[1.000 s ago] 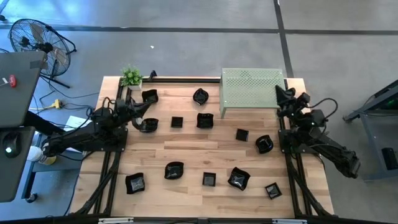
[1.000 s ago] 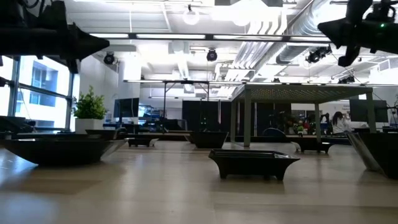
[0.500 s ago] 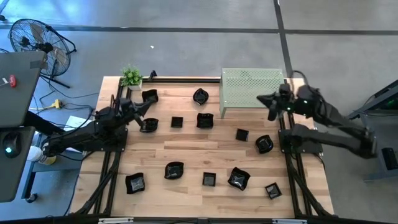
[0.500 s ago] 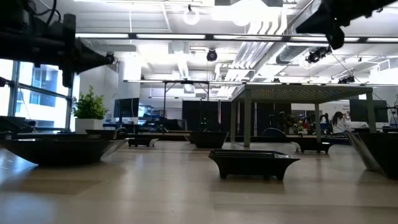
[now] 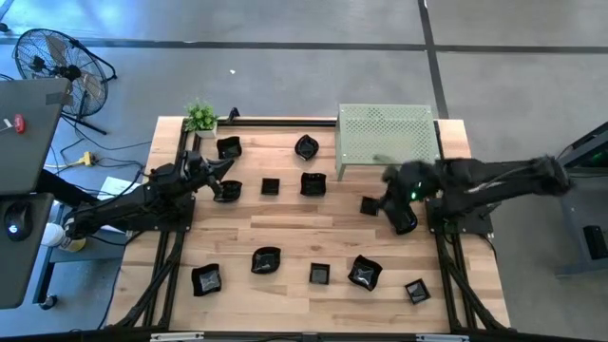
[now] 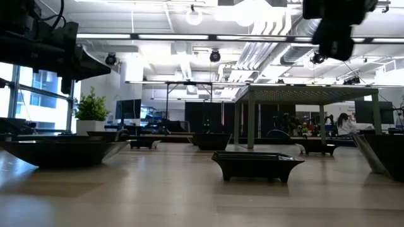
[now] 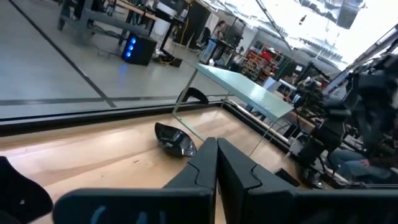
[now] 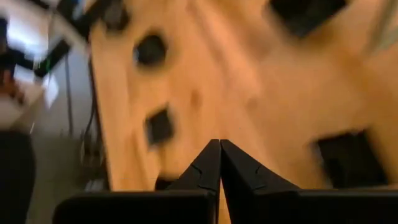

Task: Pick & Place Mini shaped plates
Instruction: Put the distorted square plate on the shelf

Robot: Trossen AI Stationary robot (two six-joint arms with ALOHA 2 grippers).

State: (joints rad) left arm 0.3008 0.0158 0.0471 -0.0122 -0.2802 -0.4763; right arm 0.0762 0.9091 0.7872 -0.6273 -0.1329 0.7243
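Next, my right gripper goes to the black plate between the small square plates near the table's near edge and grabs the plate's far rim [image 5: 370,260].
About a dozen small glossy black plates lie scattered flat on the wooden table [image 5: 285,223]. My left gripper [image 5: 228,167] is shut and hovers over the table's left side, just above a plate [image 5: 228,191]. Its wrist view looks toward a wavy-edged plate [image 7: 176,140]. My right gripper [image 5: 388,186] is shut and reaches out over the right side, above a square plate [image 5: 369,205] and a rounder one [image 5: 405,221]. Its wrist view looks down on blurred plates [image 8: 160,125]. Both grippers hang high in the low view, the left gripper [image 6: 104,66] and the right gripper [image 6: 334,44].
A pale green perforated stand [image 5: 385,138] sits at the far right corner, just beyond my right arm. A small potted plant [image 5: 200,116] stands at the far left corner. Bare wood shows in the table's middle band [image 5: 313,223]. Dark rails run along both sides.
My right arm has swung from the table's right edge beside the stand toward the left and near side, out over the plates, and has tipped to point down; it is blurred with motion. My left gripper has sunk a little. No plate has moved.
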